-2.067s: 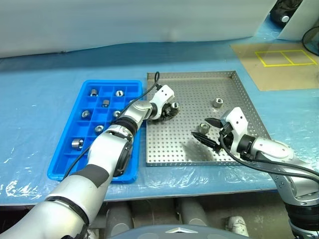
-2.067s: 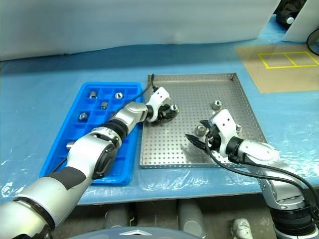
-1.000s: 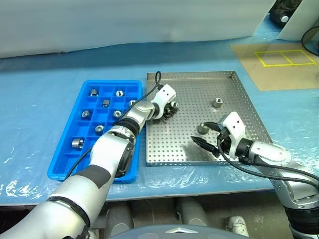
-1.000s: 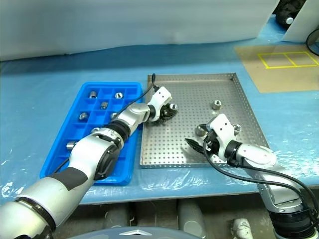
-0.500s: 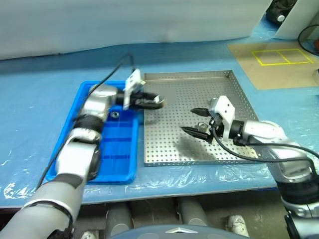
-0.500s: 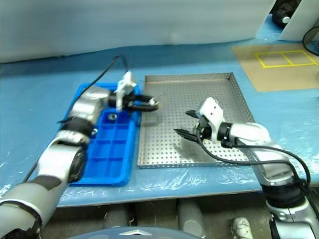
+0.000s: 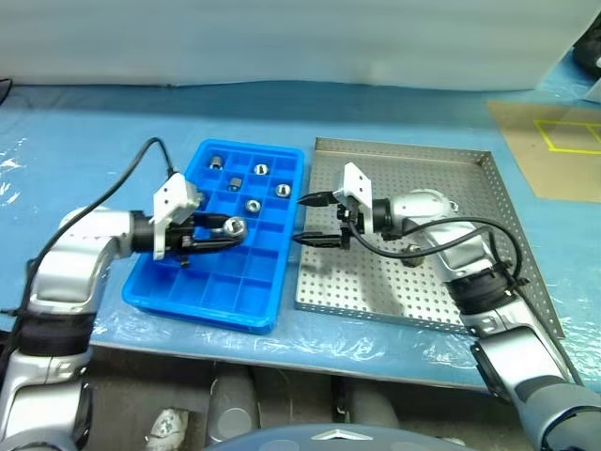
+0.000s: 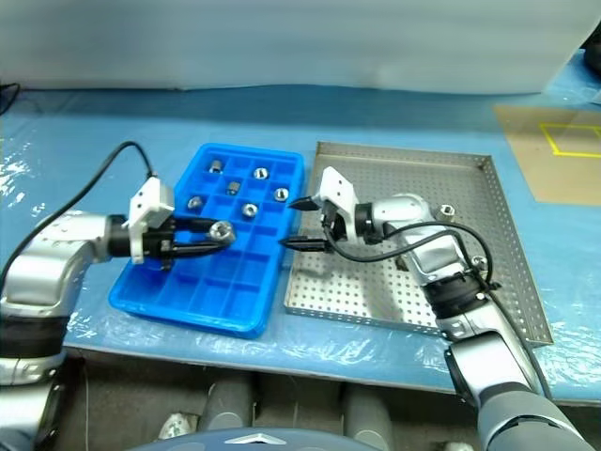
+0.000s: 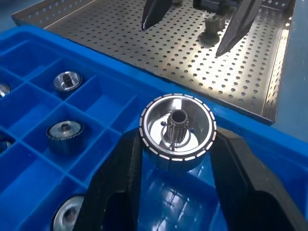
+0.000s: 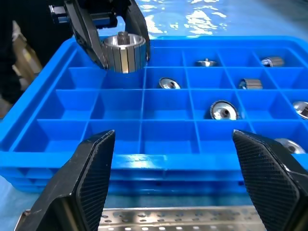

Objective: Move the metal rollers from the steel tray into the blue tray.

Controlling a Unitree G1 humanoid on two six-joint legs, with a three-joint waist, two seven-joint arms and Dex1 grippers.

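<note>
My left gripper should put the roller in the blue tray's front row [image 7: 191, 288], next to the blue tray's corner section away from the steel tray.
My left gripper [image 7: 231, 228] is shut on a shiny metal roller [image 9: 177, 127] with a ribbed rim, holding it just above a middle compartment of the blue tray [image 7: 222, 284]. Several more metal rollers [image 7: 252, 205] lie in the tray's far compartments. My right gripper [image 7: 301, 221] stands open and empty, pointing left over the left edge of the steel tray [image 7: 423, 293], next to the blue tray's right rim. In the right wrist view the held roller [image 10: 124, 50] hangs beyond the open fingers [image 10: 94, 173]. Three rollers [image 8: 449, 212] lie in the steel tray around the right arm.
Both trays sit side by side on a pale blue sheet [image 7: 84, 150]. A brown board with yellow squares [image 7: 563, 141] lies at the far right. The table's front edge [image 7: 376, 349] runs close below the trays. A black cable [image 7: 131, 174] loops off the left wrist.
The camera has swung left. My left gripper has carried a roller from the steel tray leftward over the blue tray. The right gripper, still open, has swung left to the steel tray's left edge.
</note>
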